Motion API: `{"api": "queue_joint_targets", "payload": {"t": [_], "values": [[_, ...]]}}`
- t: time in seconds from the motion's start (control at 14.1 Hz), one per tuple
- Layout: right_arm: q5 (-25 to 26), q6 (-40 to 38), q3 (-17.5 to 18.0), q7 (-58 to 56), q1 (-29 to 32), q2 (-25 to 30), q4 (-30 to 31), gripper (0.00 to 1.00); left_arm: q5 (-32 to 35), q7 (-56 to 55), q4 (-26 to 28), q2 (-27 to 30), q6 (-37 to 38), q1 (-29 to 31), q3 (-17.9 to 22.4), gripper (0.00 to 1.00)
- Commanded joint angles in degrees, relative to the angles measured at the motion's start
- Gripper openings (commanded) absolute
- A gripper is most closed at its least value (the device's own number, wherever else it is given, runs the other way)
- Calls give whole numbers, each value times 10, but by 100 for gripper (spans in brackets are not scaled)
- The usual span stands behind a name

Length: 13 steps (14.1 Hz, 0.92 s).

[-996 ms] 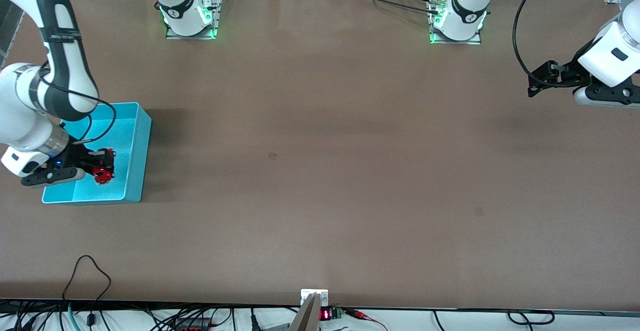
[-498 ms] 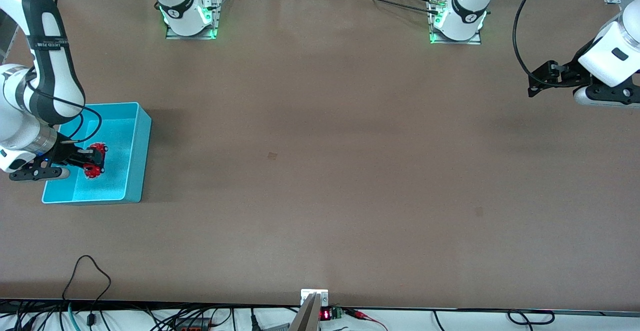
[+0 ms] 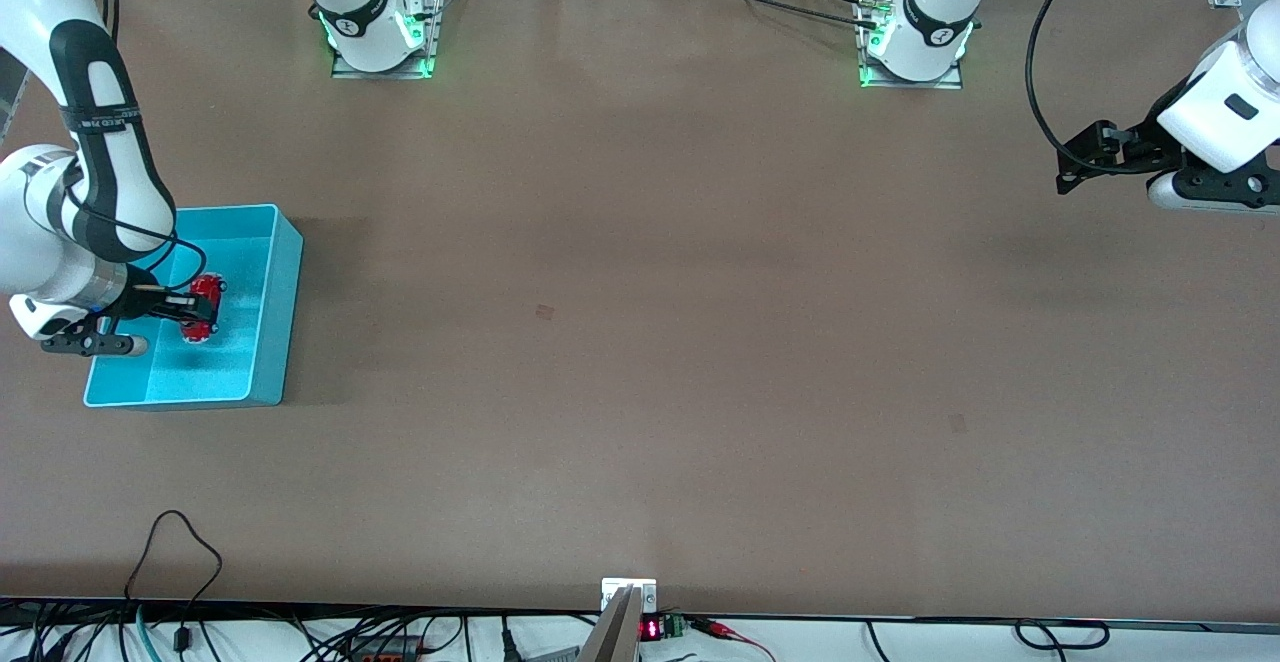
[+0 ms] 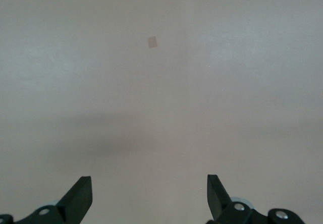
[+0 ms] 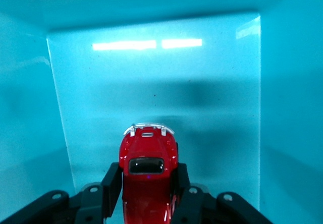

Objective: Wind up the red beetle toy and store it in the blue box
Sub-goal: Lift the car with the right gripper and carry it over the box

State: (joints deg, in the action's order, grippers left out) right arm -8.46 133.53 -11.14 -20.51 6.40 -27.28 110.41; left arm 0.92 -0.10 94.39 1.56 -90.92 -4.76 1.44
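Note:
My right gripper will let go of the red beetle toy near the middle of the blue box's bottom (image 3: 228, 307) (image 5: 153, 171).
The red beetle toy (image 3: 204, 296) (image 5: 148, 168) is a small glossy red car with a silvery bumper. My right gripper (image 3: 205, 310) (image 5: 147, 176) is shut on its sides and holds it inside the blue box (image 3: 270, 242) (image 5: 156, 82), low over the speckled floor. The box stands at the right arm's end of the table. My left gripper (image 3: 1068, 164) (image 4: 150, 196) hangs open and empty over bare table at the left arm's end, where that arm waits.
The two arm bases (image 3: 378, 27) (image 3: 918, 37) stand along the table's edge farthest from the front camera. Cables (image 3: 175, 552) trail over the nearest edge. A small dark mark (image 3: 544, 312) sits mid-table.
My right gripper has carried the toy deeper into the box and turned it, moving away from the front camera. The left arm has stayed still.

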Motion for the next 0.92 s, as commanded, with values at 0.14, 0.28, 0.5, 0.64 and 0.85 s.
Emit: {"api": "queue_joint_targets", "payload": {"t": [0.14, 0.28, 0.5, 0.64, 0.85], "values": [[0, 12, 4, 7, -1, -12, 9, 7, -6, -9, -13, 0, 12, 1, -2, 100], [0, 29, 4, 6, 0, -22, 9, 8, -6, -8, -13, 0, 12, 1, -2, 100], [0, 30, 3, 6, 0, -37, 9, 11, -4, -8, -13, 0, 11, 1, -1, 100], [0, 31, 3, 6, -2, -43, 9, 22, -3, -8, -13, 0, 11, 2, -1, 100], [-7, 31, 2, 9, 1, -32, 5, 100, -3, -9, -13, -1, 9, 2, -2, 100]]}}
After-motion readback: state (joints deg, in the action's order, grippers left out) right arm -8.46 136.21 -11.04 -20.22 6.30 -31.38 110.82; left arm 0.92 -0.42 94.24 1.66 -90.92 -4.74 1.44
